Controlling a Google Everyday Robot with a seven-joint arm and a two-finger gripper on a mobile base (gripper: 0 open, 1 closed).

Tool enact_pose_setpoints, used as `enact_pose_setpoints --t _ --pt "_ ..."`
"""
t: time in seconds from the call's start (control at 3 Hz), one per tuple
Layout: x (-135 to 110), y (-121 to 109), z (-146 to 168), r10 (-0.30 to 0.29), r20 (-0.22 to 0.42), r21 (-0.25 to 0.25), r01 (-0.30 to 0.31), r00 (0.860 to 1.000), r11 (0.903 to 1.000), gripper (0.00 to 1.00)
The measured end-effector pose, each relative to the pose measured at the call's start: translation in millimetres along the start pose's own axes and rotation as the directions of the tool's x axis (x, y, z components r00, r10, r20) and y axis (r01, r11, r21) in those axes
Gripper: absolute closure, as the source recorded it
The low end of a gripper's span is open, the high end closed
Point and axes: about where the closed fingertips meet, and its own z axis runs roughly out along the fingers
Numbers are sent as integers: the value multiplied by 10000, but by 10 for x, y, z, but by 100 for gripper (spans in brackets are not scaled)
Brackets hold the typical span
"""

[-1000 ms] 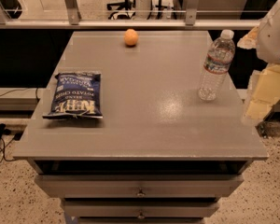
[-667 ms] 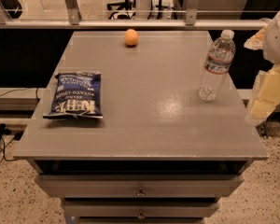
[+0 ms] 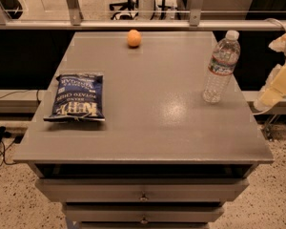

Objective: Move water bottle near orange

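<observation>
Next, I move my gripper to the middle of the water bottle (image 3: 220, 69), well below its white cap, and close it there.
The water bottle (image 3: 221, 67) stands upright near the right edge of the grey table (image 3: 152, 128). It is clear and ribbed, with a white cap and a pale label. The orange (image 3: 134, 38) sits at the far middle of the table, well to the left of and behind the bottle. My gripper (image 3: 276, 86) is a pale cream shape at the right edge of the view, off the table's right side. It is level with the bottle and apart from it. It holds nothing that I can see.
A blue bag of potato chips (image 3: 77, 97) lies flat on the left side of the table. Drawers (image 3: 143, 193) sit under the front edge. A metal rail (image 3: 133, 25) runs behind the table. Cables (image 3: 0, 144) lie on the floor at left.
The arm and gripper have drifted to the right, farther toward the edge of the view. The bottle, the orange and the chip bag have not moved.
</observation>
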Motion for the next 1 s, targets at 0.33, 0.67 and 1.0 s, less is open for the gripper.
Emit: enact_pose_setpoints --t 0.33,0.67,1.0 --pt "-51 -171 128 673 1044 -25 -674 9923 9977 0" --pt "-113 -238 317 1075 2201 -271 -1041 9695 9942 0" --pt "-360 -273 542 1478 4032 -916 -1209 9031 9884 0"
